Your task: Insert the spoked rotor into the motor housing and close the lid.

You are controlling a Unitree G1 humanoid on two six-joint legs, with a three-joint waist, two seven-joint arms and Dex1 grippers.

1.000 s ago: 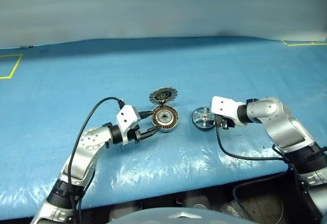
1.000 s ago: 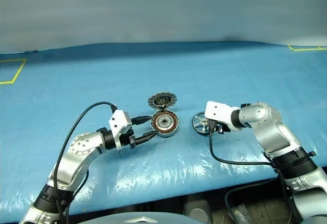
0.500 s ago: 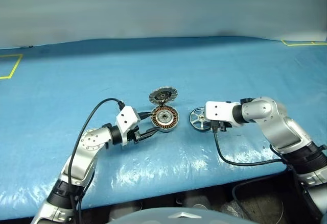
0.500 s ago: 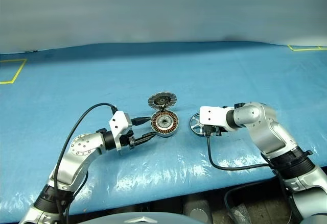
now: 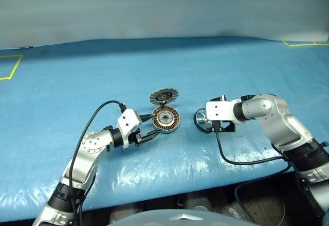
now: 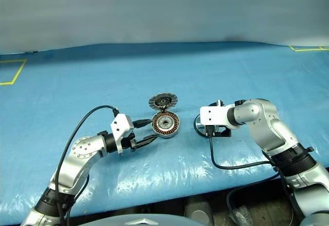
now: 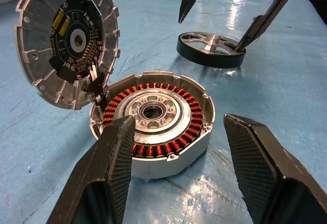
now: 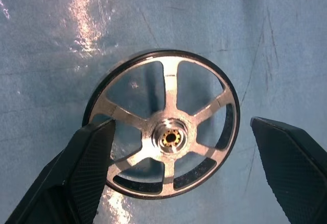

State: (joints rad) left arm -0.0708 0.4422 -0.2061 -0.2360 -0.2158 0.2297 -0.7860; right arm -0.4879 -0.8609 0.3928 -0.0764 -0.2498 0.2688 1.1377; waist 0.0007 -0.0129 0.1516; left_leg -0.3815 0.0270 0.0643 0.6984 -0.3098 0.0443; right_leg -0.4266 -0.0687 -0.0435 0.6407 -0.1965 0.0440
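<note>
The spoked rotor's outer rim sits between the fingers of my right gripper and must sink inside the motor housing, so I need to close over the spokes and pinch the rotor's middle (image 8: 170,137).
The motor housing (image 7: 153,119), a silver cup with copper windings, sits mid-table on the blue sheet. Its lid (image 7: 66,45) stands upright at the housing's far edge, toothed face and dark circuit board showing. My left gripper (image 5: 150,125) is open, one finger on each side of the housing's near rim; whether they touch it I cannot tell. To the right of the housing, the spoked rotor (image 8: 163,127) lies flat on the sheet. My right gripper (image 8: 181,127) hangs over it, pointing down and open wide, with one finger over the rim and the other outside it.
A blue plastic sheet (image 5: 154,66) covers the table. Yellow tape marks lie at the far left (image 5: 10,66) and far right (image 5: 306,43). The table's front edge (image 5: 180,190) runs close below both arms. A black cable (image 5: 241,159) loops from the right wrist.
My right gripper has rolled and spread its jaws wide, and it now straddles the rotor. The rotor looks flatter on the sheet than before. The left arm and housing have not moved.
</note>
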